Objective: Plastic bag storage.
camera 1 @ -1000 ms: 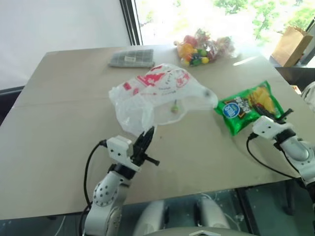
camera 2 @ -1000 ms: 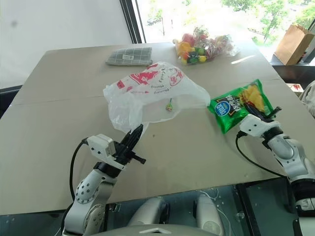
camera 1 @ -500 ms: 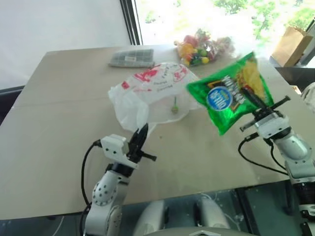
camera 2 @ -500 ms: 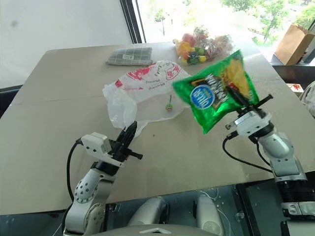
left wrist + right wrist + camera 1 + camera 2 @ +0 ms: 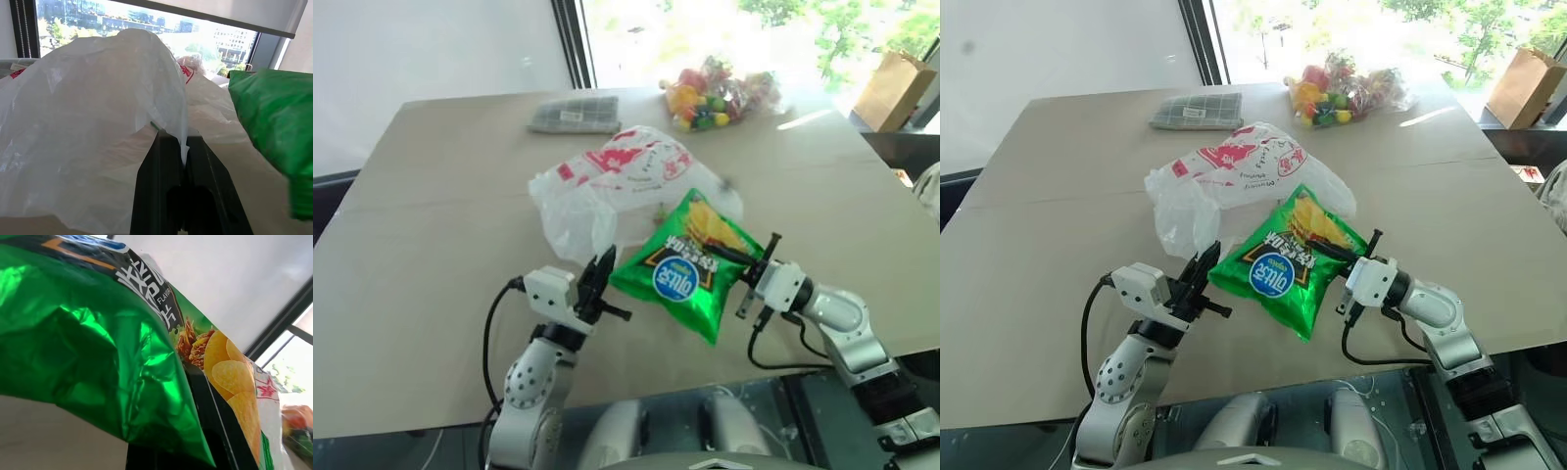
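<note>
The green snack packet, hanging just in front of the bag now, will leave my right gripper inside the plastic bag's opening [image 5: 622, 205], just beyond my left gripper.
The plastic bag [image 5: 617, 186], translucent white with red prints, lies crumpled in the middle of the table [image 5: 431, 255]. My left gripper [image 5: 602, 269] is shut on its near edge, and the film [image 5: 98, 112] bulges up over the black fingers [image 5: 168, 161]. A shiny green snack packet [image 5: 685, 264] hangs in the air just in front of the bag, beside the left gripper. My right gripper [image 5: 717, 255] is shut on that packet, pointing left across the table. In the right wrist view one black finger shows in front of the packet, and the packet's foil [image 5: 98, 347] mostly covers the other.
A clear bag of colourful small items [image 5: 720, 98] sits at the far edge by the window. A grey checked folded cloth [image 5: 576, 116] lies at the far left-centre. A brown paper bag [image 5: 893, 90] stands beyond the table's right corner.
My right gripper has lifted the green snack packet off the right side of the table and carried it left to the bag's near side. The left gripper has stayed on the bag.
</note>
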Motion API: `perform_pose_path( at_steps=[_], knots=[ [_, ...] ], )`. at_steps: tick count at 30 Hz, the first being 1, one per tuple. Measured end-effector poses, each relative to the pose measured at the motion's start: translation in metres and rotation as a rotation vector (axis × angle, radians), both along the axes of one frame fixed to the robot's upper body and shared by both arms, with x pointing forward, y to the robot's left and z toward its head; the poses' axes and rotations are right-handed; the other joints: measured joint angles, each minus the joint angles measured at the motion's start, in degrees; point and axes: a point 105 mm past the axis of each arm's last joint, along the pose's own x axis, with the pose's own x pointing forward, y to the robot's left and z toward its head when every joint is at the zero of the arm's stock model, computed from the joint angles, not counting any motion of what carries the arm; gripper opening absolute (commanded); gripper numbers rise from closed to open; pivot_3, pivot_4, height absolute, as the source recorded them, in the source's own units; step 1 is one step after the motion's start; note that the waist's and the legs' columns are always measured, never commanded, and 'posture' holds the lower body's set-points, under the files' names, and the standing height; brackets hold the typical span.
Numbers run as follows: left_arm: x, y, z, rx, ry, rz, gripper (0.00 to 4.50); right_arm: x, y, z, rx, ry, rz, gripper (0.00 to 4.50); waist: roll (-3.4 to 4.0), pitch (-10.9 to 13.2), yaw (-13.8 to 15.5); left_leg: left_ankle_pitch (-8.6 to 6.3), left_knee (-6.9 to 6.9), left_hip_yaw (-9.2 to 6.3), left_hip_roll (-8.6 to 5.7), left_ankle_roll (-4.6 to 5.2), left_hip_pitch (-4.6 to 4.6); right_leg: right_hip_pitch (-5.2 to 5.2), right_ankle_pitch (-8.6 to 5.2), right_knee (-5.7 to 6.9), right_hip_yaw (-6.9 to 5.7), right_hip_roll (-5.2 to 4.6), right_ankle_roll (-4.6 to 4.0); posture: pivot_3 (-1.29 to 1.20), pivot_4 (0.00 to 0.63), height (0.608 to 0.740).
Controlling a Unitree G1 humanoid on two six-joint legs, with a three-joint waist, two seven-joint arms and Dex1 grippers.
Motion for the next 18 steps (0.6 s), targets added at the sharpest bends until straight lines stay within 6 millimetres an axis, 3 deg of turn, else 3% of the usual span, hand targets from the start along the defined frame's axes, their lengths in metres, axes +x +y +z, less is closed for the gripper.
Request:
perform_pose_path(
  at_steps=[11, 14, 18],
  knots=[
    [0.000, -0.001, 0.003, 0.000, -0.015, -0.003, 0.00, 0.014, 0.026, -0.020, -0.040, 0.213, 0.151, 0.01, -0.01, 0.01, 0.06, 0.00, -0.19, -0.04, 0.00, -0.01, 0.00, -0.04, 0.00, -0.12, -0.03, -0.01, -0.01, 0.00, 0.150, 0.740],
    [0.001, -0.002, 0.005, 0.004, -0.024, -0.015, 0.00, 0.041, 0.033, -0.015, 0.007, 0.248, 0.114, 0.01, -0.02, 0.02, -0.22, 0.01, -0.20, -0.02, 0.00, -0.01, 0.04, -0.04, 0.01, -0.10, -0.01, 0.00, -0.01, 0.00, 0.150, 0.740],
    [0.001, -0.004, 0.005, 0.008, -0.025, -0.023, 0.00, 0.069, 0.027, -0.013, 0.032, 0.275, 0.040, 0.01, -0.02, 0.02, -0.01, 0.01, -0.30, -0.07, -0.01, -0.01, -0.01, -0.10, 0.00, -0.15, -0.05, -0.01, -0.02, 0.00, 0.150, 0.740]
  ],
)
